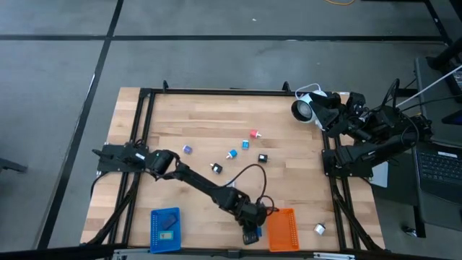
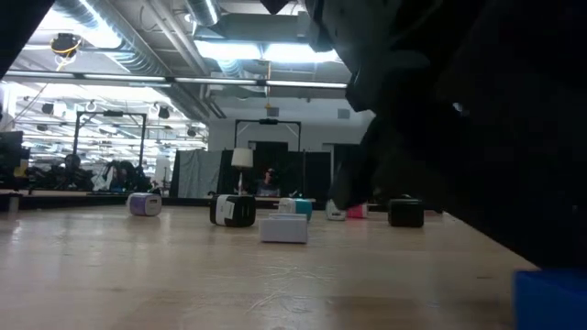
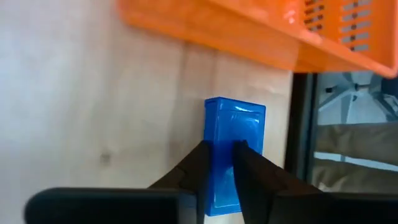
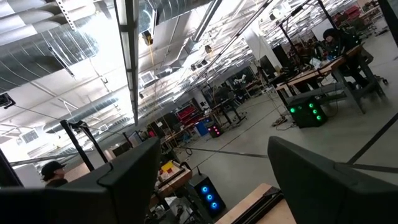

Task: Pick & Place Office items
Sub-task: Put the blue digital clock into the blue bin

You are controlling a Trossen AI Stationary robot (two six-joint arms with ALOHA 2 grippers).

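My left gripper is holding the dark-blue box crooked between its fingers, so it should put the box down flat, clear of the orange tray, and grip its long sides [image 3: 262, 132].
My left gripper [image 3: 222, 146] reaches to the table's near edge [image 1: 251, 232], between the blue tray [image 1: 165, 230] and the orange tray [image 1: 283, 229], and is shut on a flat dark-blue box [image 3: 245, 127]. Small pieces lie mid-table: purple [image 1: 187, 149], black-white [image 1: 216, 168], light-blue [image 1: 232, 154], teal [image 1: 245, 144], red [image 1: 254, 133] and black [image 1: 263, 157]. A pale piece [image 1: 319, 229] sits near the right near corner. Two pieces lie in the blue tray. My right gripper [image 4: 211, 168] is open, parked at the far right, pointing into the room. My left gripper pinches the dark-blue box between its two fingers [image 3: 200, 163] at one long edge [image 3: 214, 134], near the end closest to the wrist. The fingers lie along the box's length. Whether the box rests on the wood beside the orange tray or is lifted, I cannot tell.
The orange tray's rim [image 3: 261, 46] stands just beyond the held box. A white round device [image 1: 303, 110] and the right arm fill the far right corner. A black frame [image 1: 216, 91] borders the table. In the low view, the left arm hides the right half.
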